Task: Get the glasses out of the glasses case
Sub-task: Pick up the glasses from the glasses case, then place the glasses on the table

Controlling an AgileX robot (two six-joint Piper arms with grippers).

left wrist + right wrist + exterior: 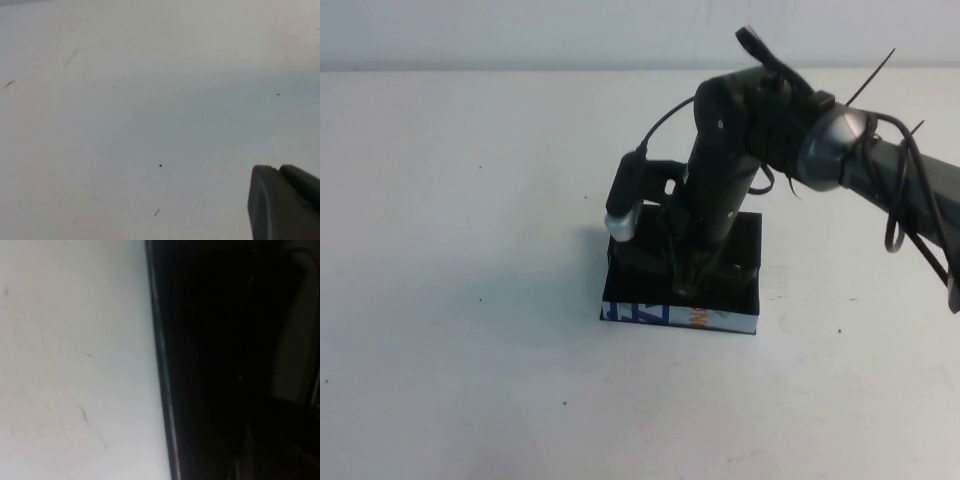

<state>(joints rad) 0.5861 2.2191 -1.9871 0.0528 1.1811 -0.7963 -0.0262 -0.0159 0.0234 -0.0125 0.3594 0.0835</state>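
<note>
The robot's right gripper should set the glasses on the free white table (866,356) beside the glasses case, below the arm's looping cables.
The glasses case (732,319) is an open black box near the middle of the table, its white strip with blue and orange marks facing me. My right arm reaches in from the right and points down into the box. The right gripper (686,284) is low inside it, against the black interior. A lens of the glasses shows at the right of the right wrist view; the arm and the dark interior hide much of the rest. In the right wrist view the case's edge (161,360) runs beside the white table, and the rest is black. My left gripper (278,170) hangs over bare table away from the case, fingers together and empty.
The white table (460,300) stretches on all sides of the case, with only small dark specks on it. The right arm's cables (900,215) loop above the table's right side. The left arm is outside the high view.
</note>
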